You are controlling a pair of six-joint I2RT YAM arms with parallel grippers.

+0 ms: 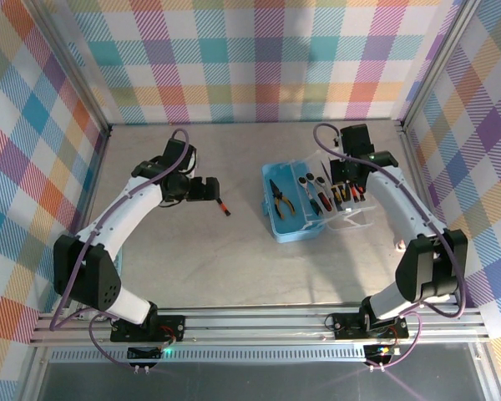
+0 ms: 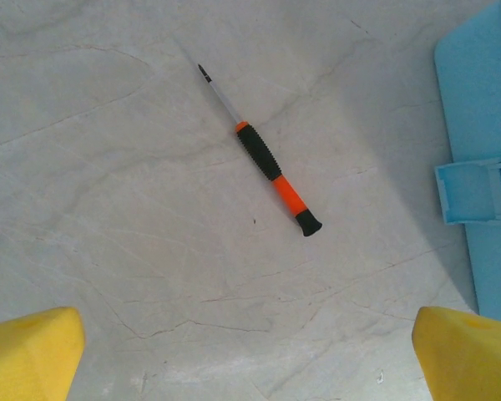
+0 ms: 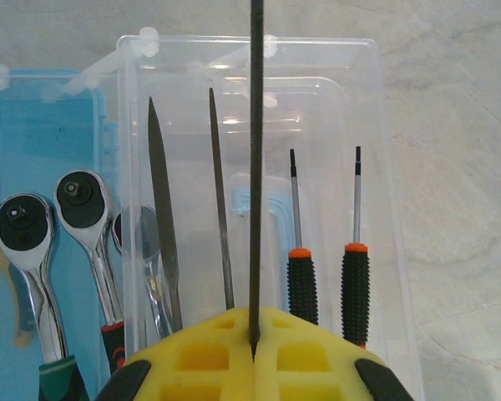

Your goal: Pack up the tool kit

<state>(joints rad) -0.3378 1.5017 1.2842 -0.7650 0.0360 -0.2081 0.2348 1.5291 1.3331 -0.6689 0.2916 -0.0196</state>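
Observation:
My right gripper is going to release the thin dark needle file, now held over the box's lid, setting it free in between the other files in the clear lid [image 1: 335, 185] [image 3: 194, 271].
An orange-and-black screwdriver [image 2: 271, 167] lies loose on the table, just ahead of my left gripper [image 2: 246, 363]. That gripper is open wide, its yellow fingertips [image 2: 29, 355] far apart with nothing between them. From above, the left gripper [image 1: 210, 190] sits beside the screwdriver [image 1: 223, 205], left of the light-blue tool kit box [image 1: 277, 224]. My right gripper [image 3: 255, 355] is shut on a thin dark needle file [image 3: 255, 167], held over the box's clear lid [image 3: 376, 100]. Two files [image 3: 163, 217] and two screwdrivers [image 3: 302, 284] lie in the lid. The right gripper [image 1: 342, 185] hovers over the box's right half.
Pliers [image 1: 280, 199] and ratchet wrenches [image 3: 25, 242] lie in the blue box. The box's latch side [image 2: 480, 192] shows at the right of the left wrist view. Plaid walls and a metal frame [image 1: 259, 317] border the grey table [image 1: 192, 267].

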